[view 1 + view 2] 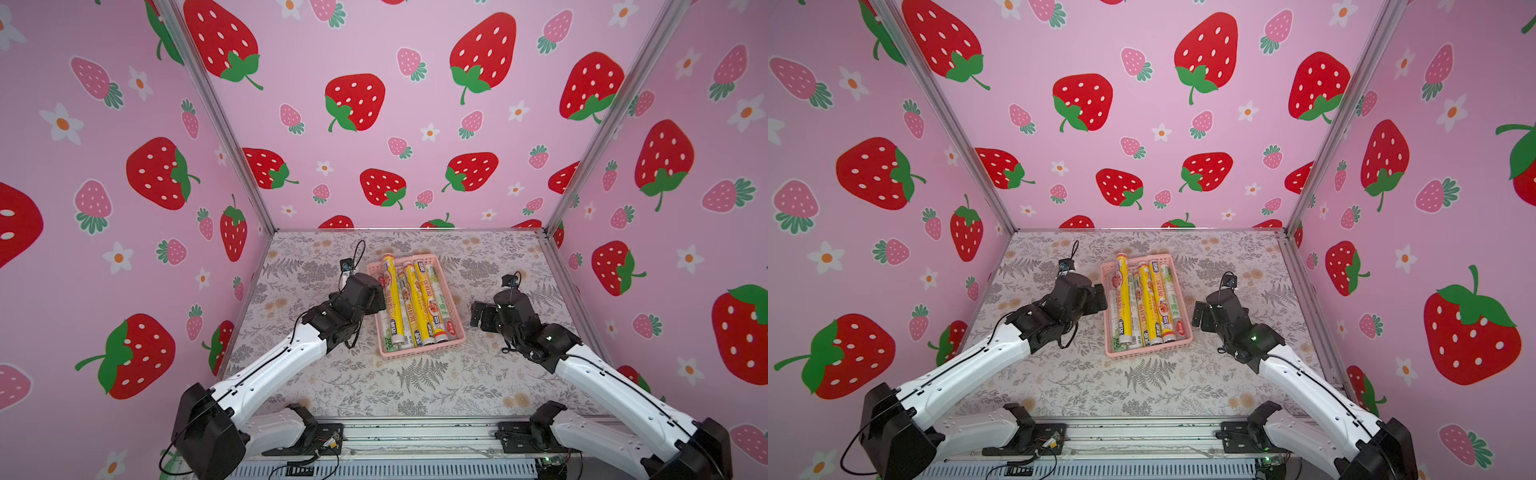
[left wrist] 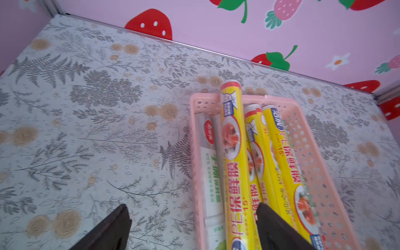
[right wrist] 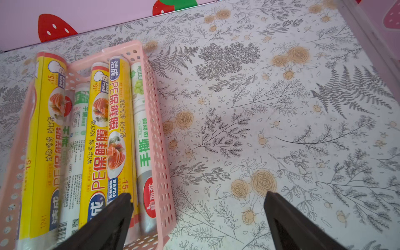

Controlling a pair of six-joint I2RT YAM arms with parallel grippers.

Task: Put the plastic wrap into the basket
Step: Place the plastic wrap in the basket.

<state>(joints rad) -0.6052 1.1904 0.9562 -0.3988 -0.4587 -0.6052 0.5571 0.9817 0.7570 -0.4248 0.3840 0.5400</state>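
Note:
The yellow roll's far end pokes over the basket's far rim, so next my left gripper grabs the roll's middle (image 1: 392,300) and pulls it nearer, down inside.
The pale-pink basket (image 1: 419,353) (image 1: 1148,352) sits mid-table, filled with several rolls of plastic wrap lying lengthwise. Yellow rolls (image 1: 392,299) (image 1: 1124,299) (image 2: 234,164) (image 3: 46,138) lie on top of and between white rolls with green print (image 2: 211,164) (image 3: 144,138). The leftmost yellow roll's far end pokes over the far rim. My left gripper (image 1: 379,297) (image 1: 1100,299) (image 2: 192,206) hangs open over the basket's left wall (image 2: 195,151) and holds nothing. My right gripper (image 1: 478,316) (image 1: 1200,318) (image 3: 198,194) stands open just right of the basket's right wall (image 3: 159,138), also holding nothing.
A floral grey tabletop (image 1: 415,386) spreads around the basket. Pink strawberry walls with metal frame posts (image 1: 557,216) close in the back and both sides. The arm bases and a rail (image 1: 415,436) line the near edge.

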